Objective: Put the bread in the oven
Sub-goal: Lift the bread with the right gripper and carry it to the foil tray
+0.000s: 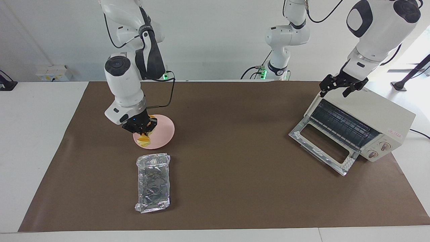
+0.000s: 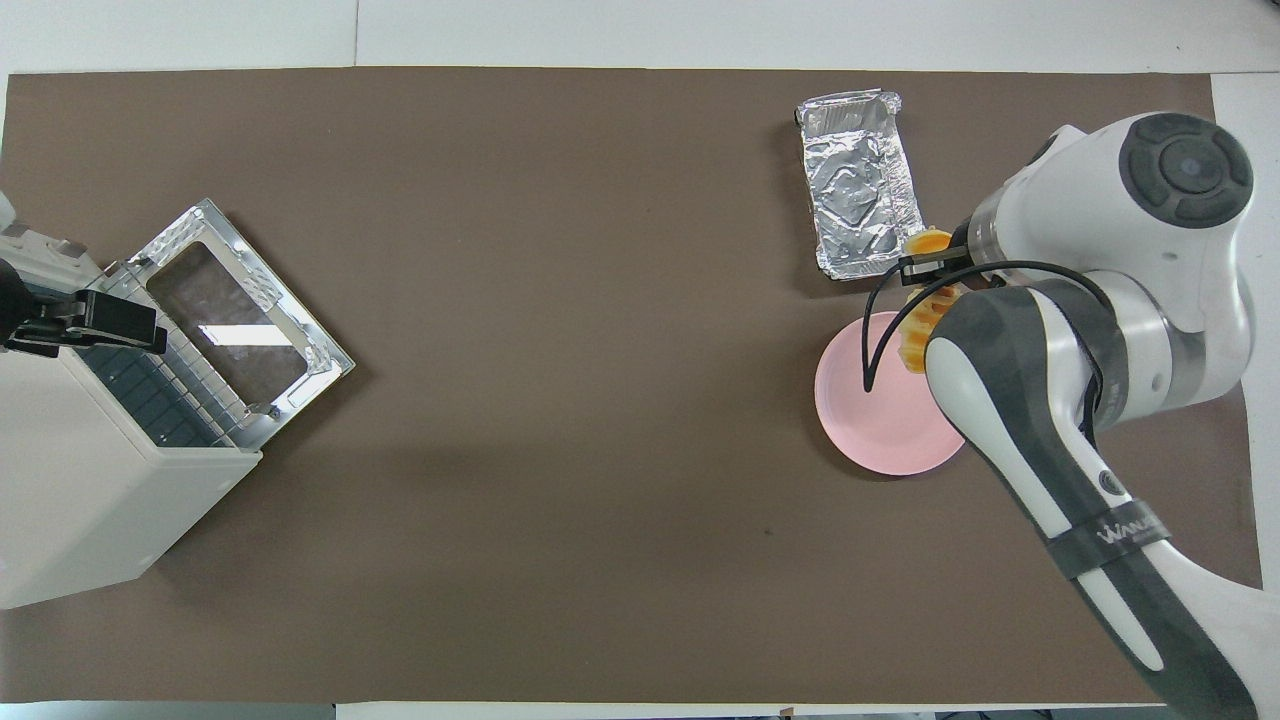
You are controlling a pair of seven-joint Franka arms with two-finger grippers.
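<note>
The robot's right gripper will release the bread in the middle of the crinkled silver foil tray (image 2: 860, 199), beyond the pink plate.
The bread (image 1: 144, 138), a short row of yellow-orange slices, is at the edge of the round pink plate (image 1: 163, 132) toward the right arm's end of the table. My right gripper (image 1: 142, 130) is holding it up above the plate, fingers closed around the slices. In the overhead view the bread (image 2: 921, 322) shows beside the arm, over the plate's rim (image 2: 875, 420). The cream-white oven (image 1: 376, 116) stands at the left arm's end with its glass door (image 1: 323, 145) dropped open and the rack showing. My left gripper (image 1: 342, 88) hangs open over the oven's top front edge.
A crinkled silver foil tray (image 1: 153, 183) lies on the brown mat, farther from the robots than the plate; it also shows in the overhead view (image 2: 860, 185). The oven (image 2: 90, 480) sits at an angle with its door (image 2: 240, 325) facing the mat's middle.
</note>
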